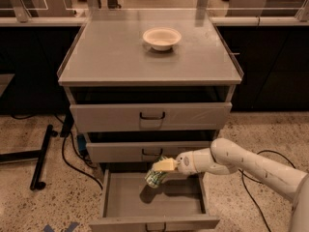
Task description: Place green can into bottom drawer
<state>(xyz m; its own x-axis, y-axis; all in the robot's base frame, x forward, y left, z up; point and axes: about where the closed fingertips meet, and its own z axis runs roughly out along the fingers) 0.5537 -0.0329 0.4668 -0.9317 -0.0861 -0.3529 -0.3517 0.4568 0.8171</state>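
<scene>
My gripper is to let go of the green can on the bottom of the bottom drawer (123, 199), by the side of the drawer nearest the black stand leg.
The green can (154, 177), light green with dark mottling, is held tilted in my gripper (162, 166) above the inside of the bottom drawer (152, 200). The drawer is pulled open and its grey floor shows, with the can's shadow on it. The gripper's yellowish fingers are shut around the can's upper part. My white arm (241, 162) reaches in from the right, level with the middle drawer (151, 152). The can is above the drawer's back middle and does not touch the floor.
A white bowl (161, 36) stands on the grey cabinet top (106, 57). The top drawer (151, 116) is slightly out. Black cables (72, 163) and a black stand leg (41, 156) lie on the speckled floor to the left. A cable runs on the right.
</scene>
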